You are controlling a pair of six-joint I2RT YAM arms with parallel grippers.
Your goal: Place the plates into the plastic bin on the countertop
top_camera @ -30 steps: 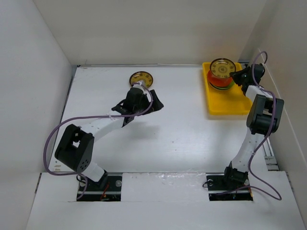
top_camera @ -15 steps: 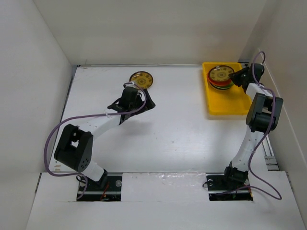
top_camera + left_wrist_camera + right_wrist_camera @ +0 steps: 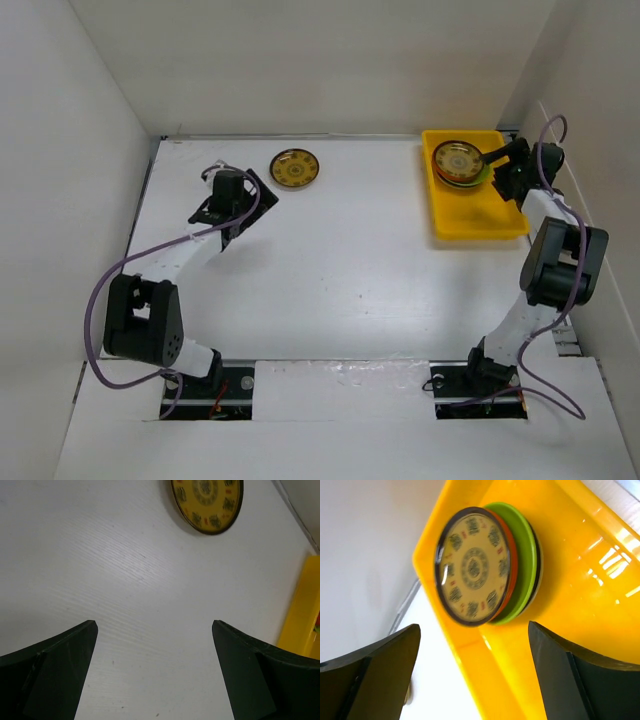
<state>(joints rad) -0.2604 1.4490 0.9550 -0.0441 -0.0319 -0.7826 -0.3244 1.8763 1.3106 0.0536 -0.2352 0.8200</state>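
Next, I move my left gripper to the lone brown-gold patterned plate and close it on the plate's rim (image 3: 273, 176) (image 3: 174, 494), on the side away from the yellow bin.
One brown-gold patterned plate (image 3: 294, 168) lies alone on the white countertop (image 3: 340, 250) near the back; the left wrist view shows this plate (image 3: 207, 502) ahead of the jaws. My left gripper (image 3: 238, 192) hangs open and empty to its left, apart from it. In the yellow plastic bin (image 3: 475, 215) sits a stack of plates (image 3: 460, 162) in the far corner. Its top plate (image 3: 475, 565) is brown-gold patterned, with an orange rim (image 3: 512, 575) and a lime green plate (image 3: 525, 560) showing beneath. My right gripper (image 3: 495, 168) stands open just right of the stack, holding nothing.
White walls close in the countertop on the left, back and right. The bin's near half (image 3: 570, 605) is bare yellow plastic. The bin's edge (image 3: 302, 615) shows at the right of the left wrist view. Purple cables trail from both arms.
My right gripper has opened and let go of the patterned plate, which now rests on the stack in the bin. My left arm has swung left, away from the loose plate.
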